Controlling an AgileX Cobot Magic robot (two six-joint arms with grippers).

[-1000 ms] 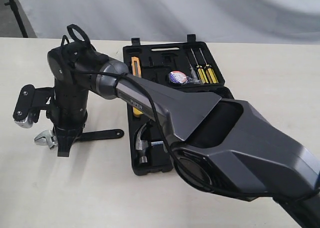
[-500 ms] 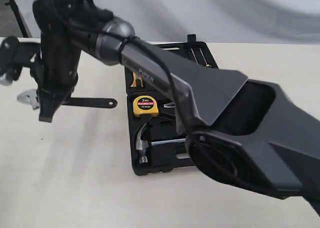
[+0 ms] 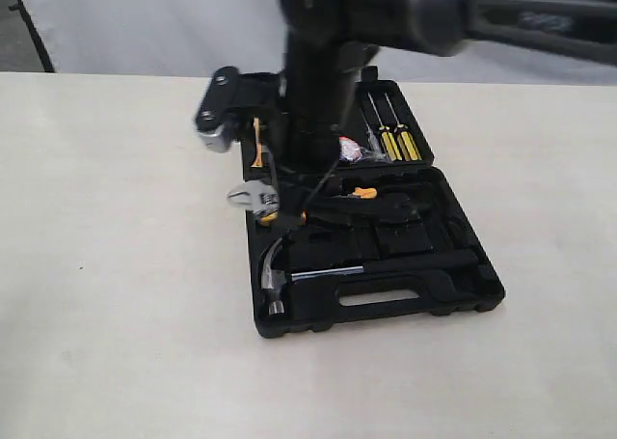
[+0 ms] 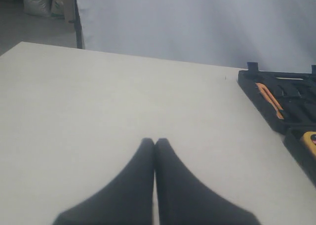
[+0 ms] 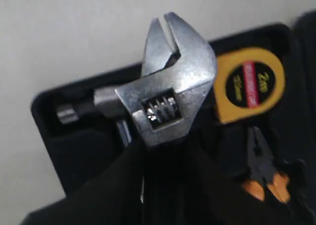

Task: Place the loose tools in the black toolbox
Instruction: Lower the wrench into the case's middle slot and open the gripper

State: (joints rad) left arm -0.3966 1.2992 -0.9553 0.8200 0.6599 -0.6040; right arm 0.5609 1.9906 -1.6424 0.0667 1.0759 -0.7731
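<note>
The robot's right gripper should set the adjustable wrench down in the toolbox's hollow [image 3: 375,237] between the claw hammer and the orange-handled pliers.
My right gripper [image 5: 165,151] is shut on the black handle of the adjustable wrench [image 5: 168,91]. It holds the wrench's silver head above the black toolbox [image 5: 54,136]. In the exterior view the wrench [image 3: 249,198] hangs over the case's left edge, below my right gripper [image 3: 292,210]. The claw hammer [image 3: 280,265] lies in its recess in the near half of the toolbox [image 3: 463,294], and its head [image 5: 89,109] shows under the wrench. The wrapped tape roll [image 3: 349,148] peeks out behind the arm in the far half. My left gripper [image 4: 155,142] is shut and holds nothing, high over bare table.
A yellow tape measure [image 5: 249,84] and orange-handled pliers [image 5: 264,170] sit in the near half. Two yellow-handled screwdrivers [image 3: 390,135] and an orange utility knife [image 4: 269,99] lie in the far half. The right arm spans the top of the exterior view. A grey backdrop stands behind the table.
My right arm lifted the wrench off the table left of the case. It swung right with it until it was over the toolbox. The arm now crosses higher in the exterior view.
</note>
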